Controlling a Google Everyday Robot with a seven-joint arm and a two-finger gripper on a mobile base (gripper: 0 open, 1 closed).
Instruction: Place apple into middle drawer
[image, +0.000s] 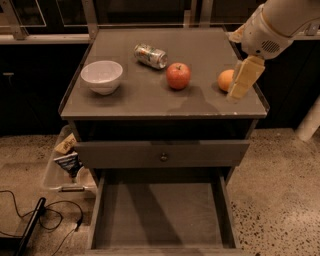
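Note:
I move my gripper over to the red apple next and then close it on the apple's side (185, 75) that faces the orange fruit.
The red apple (178, 76) with yellowish patches and a short stem stands on the cabinet top (150, 97), near the middle. The middle drawer (160, 215) is pulled open below, its flat grey floor bare. My gripper (243, 80) hangs from the white arm (272, 27) at the top right. It is above the right edge of the cabinet top, to the right of the apple and apart from it. It partly covers an orange fruit (225, 80).
A white bowl (102, 76) and a crushed can (150, 55) lie on the cabinet top. A closed drawer front with a round knob (163, 157) sits above the open drawer. A plastic bin with snack bags (67, 162) and cables (45, 215) are on the floor at the left.

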